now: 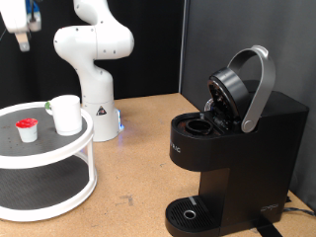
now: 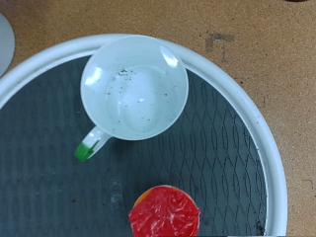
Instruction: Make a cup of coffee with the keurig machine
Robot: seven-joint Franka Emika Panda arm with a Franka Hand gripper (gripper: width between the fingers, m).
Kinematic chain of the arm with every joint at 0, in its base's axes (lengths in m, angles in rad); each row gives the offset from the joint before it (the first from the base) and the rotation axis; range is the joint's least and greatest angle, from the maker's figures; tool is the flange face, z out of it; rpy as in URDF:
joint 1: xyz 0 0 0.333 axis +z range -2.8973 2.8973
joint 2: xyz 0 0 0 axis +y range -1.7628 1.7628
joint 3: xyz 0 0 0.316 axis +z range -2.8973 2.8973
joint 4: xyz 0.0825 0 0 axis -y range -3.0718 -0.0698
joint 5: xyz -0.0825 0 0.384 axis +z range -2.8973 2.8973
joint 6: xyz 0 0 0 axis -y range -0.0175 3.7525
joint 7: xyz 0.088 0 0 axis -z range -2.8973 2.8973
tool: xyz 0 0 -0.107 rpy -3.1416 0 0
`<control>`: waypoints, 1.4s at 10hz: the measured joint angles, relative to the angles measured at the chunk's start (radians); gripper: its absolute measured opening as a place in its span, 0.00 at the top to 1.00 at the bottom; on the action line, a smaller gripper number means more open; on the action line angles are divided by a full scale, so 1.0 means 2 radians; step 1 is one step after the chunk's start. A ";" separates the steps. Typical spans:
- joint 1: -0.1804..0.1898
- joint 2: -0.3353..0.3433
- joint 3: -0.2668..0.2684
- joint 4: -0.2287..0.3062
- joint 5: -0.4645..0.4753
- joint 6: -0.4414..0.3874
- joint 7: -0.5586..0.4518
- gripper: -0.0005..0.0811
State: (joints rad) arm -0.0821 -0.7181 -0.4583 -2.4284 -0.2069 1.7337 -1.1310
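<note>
The robot's gripper needs to next move to the small pod beside the white cup and close around the pod's red top (image 1: 27, 123) (image 2: 165, 212).
The white cup (image 1: 65, 114) stands on the top tier of a round white stand (image 1: 49, 148) at the exterior view's left. From above, the wrist view shows the cup (image 2: 133, 87) empty, with its small handle (image 2: 94, 146) tipped green. Beside it sits a small pod with a red top (image 1: 27, 128) (image 2: 165, 212). The black keurig machine (image 1: 237, 138) stands at the exterior view's right with its grey-handled lid (image 1: 255, 89) raised and the pod chamber (image 1: 197, 126) exposed. Only part of my gripper (image 1: 23, 35) shows, high above the stand at the exterior view's top left. No fingers appear in the wrist view.
The stand has a lower tier (image 1: 44, 188) with dark mesh. The arm's white base (image 1: 94, 99) stands behind the stand on the wooden table (image 1: 138, 168). A black curtain (image 1: 158, 39) backs the scene. The machine's round drip tray (image 1: 190, 212) is bare.
</note>
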 joint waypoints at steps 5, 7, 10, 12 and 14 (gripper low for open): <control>-0.005 0.007 -0.002 -0.047 -0.021 0.060 -0.007 0.01; -0.005 0.013 -0.007 -0.055 -0.039 0.058 -0.023 0.01; -0.005 0.041 -0.029 -0.074 -0.043 0.109 -0.024 0.01; -0.005 0.063 -0.043 -0.084 -0.051 0.152 -0.024 0.01; -0.004 0.086 -0.053 -0.094 -0.051 0.190 -0.025 0.01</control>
State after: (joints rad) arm -0.0908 -0.5470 -0.5651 -2.6166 -0.3099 2.1128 -1.1806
